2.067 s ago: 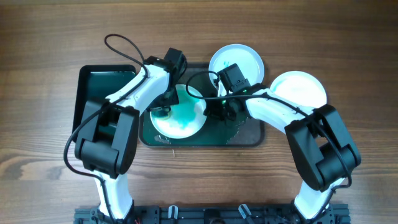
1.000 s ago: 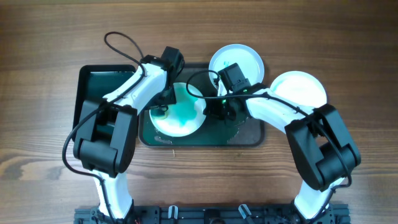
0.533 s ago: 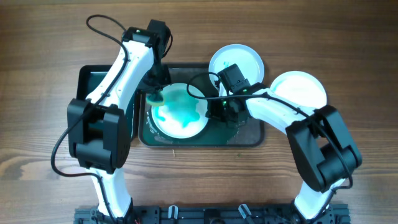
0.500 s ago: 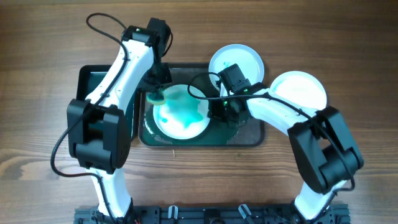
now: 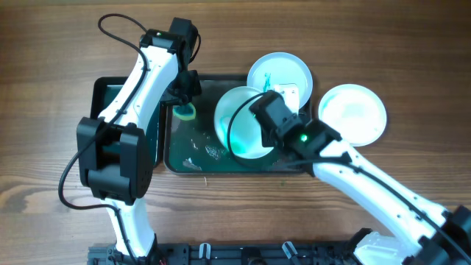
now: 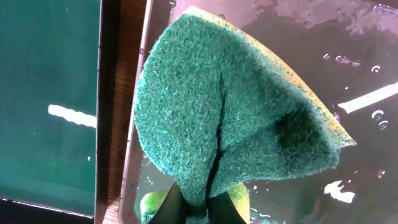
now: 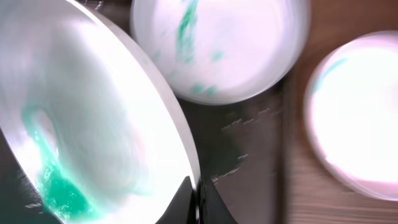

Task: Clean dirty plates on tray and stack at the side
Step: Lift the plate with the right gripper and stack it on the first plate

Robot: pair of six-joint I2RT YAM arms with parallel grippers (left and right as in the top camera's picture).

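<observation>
I need to use my right gripper to set the tilted white plate down and let go of it on top of the first plate (image 5: 352, 115) (image 7: 384, 116) on the wooden table. The tilted plate is still above the dark tray.
My right gripper (image 5: 266, 131) is shut on the rim of a white plate (image 5: 239, 121) and holds it tilted above the dark tray (image 5: 191, 158). Teal paint is smeared inside that plate (image 7: 93, 124), and the jaws (image 7: 196, 199) pinch its edge. A second plate (image 5: 278, 72) with teal smears sits at the tray's far edge and shows in the right wrist view (image 7: 217, 43). A third plate (image 5: 355, 112) lies on the table to the right (image 7: 354, 118). My left gripper (image 5: 184, 99) is shut on a green-yellow sponge (image 5: 184, 112) over the tray's far left corner; the sponge (image 6: 236, 106) hangs folded from the jaws (image 6: 198, 208).
A smaller black tray (image 5: 103, 110) with a green inside (image 6: 50, 93) stands left of the big tray. The big tray's floor (image 6: 348, 74) is wet, with white and teal streaks. Brown wooden table (image 5: 412, 44) lies all around.
My right gripper has lifted the smeared plate off the tray and tilted it, moving it right. My left gripper has drawn the sponge off the plate to the tray's far left corner.
</observation>
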